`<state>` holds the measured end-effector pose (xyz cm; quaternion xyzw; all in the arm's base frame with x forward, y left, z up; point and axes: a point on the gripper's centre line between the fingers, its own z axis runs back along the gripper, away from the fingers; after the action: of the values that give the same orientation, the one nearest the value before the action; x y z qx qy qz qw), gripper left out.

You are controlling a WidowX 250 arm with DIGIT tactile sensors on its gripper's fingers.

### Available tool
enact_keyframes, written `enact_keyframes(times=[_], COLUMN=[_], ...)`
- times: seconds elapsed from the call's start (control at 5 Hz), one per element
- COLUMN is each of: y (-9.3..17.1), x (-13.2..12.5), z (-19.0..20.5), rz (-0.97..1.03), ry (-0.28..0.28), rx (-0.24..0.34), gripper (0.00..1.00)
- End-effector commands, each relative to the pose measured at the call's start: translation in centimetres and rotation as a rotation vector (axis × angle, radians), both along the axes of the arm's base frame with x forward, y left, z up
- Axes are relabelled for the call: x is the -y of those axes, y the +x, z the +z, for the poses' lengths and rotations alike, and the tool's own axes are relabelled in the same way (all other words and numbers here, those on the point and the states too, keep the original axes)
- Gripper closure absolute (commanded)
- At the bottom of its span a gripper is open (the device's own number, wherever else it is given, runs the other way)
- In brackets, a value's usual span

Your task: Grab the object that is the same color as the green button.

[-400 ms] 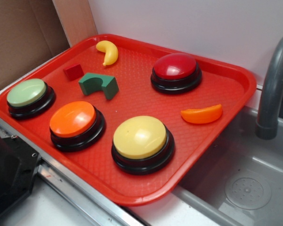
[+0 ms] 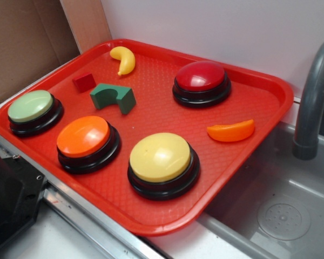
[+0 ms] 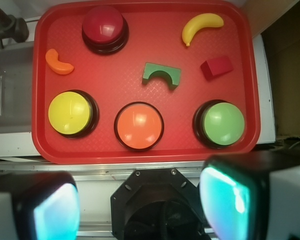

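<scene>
The robot's gripper will close on the thin middle (image 2: 113, 90) (image 3: 162, 69) of the green arch block, with one finger in the block's notch and the other against its flat back.
The object, a small dark green arch block (image 2: 113, 97) (image 3: 162, 75), lies on the red tray (image 2: 248, 140) (image 3: 140, 153) near its far left part, notch side showing. The green button (image 2: 31, 108) (image 3: 222, 123) stands at the tray's left corner. My gripper (image 3: 140, 205) is open high above the tray's near edge, its two teal-padded fingers wide apart with nothing between them. In the exterior view the gripper is out of frame.
On the tray also sit an orange button (image 2: 85, 139), a yellow button (image 2: 161, 159), a red button (image 2: 201, 80), a red cube (image 2: 84, 82), a toy banana (image 2: 124, 58) and an orange slice (image 2: 231, 131). A grey sink (image 2: 281, 210) with faucet (image 2: 313, 102) lies to the right.
</scene>
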<state>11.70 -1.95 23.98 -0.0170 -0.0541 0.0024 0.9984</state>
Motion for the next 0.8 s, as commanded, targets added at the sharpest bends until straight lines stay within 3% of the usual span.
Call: enact_keyframes(times=[0.0, 0.4, 0.6], y=[4.1, 10.4, 12.5], x=[-6.2, -7.6, -7.0], z=[-2.1, -7.8, -10.3], rz=[-0.377, -0.668, -0.773], ry=[0.179, 0.221, 0.188], rx=[0.102, 0.092, 0.114], gripper=[0.00, 0.00, 0.00])
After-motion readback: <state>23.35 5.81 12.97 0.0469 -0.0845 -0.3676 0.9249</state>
